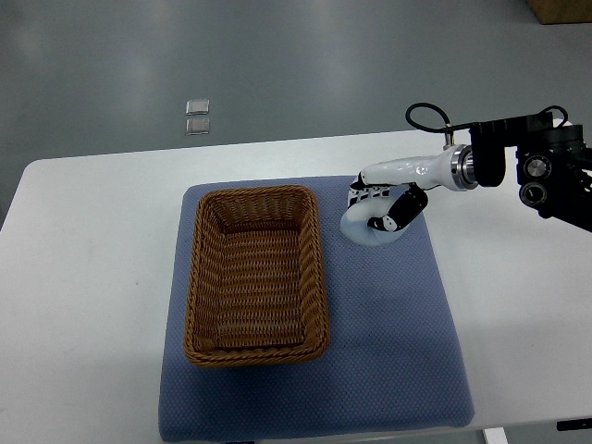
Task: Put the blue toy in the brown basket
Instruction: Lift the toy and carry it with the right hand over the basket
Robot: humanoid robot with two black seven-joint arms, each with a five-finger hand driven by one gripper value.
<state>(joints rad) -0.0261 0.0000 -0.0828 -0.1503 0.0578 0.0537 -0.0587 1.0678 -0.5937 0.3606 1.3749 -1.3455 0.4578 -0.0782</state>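
My right gripper is to place the blue toy, now just beside the brown basket, in the brown basket. I should let go of it in the far half of the brown basket (242,252).
A pale blue, rounded toy (359,230) is at the upper right of the blue mat (388,342), just right of the brown basket. My right hand (381,213), white with black finger segments, reaches in from the right edge, and its fingers are curled over the toy's top and right side. Whether the toy rests on the mat or hangs just above it cannot be told. The brown wicker basket (197,277) lies on the left half of the mat with nothing in it. The left arm does not show.
The mat lies on a white table (83,277) whose far edge runs above the basket. Beyond it, two small square plates (197,117) lie on the grey floor. A cardboard box corner (561,9) shows at the top right.
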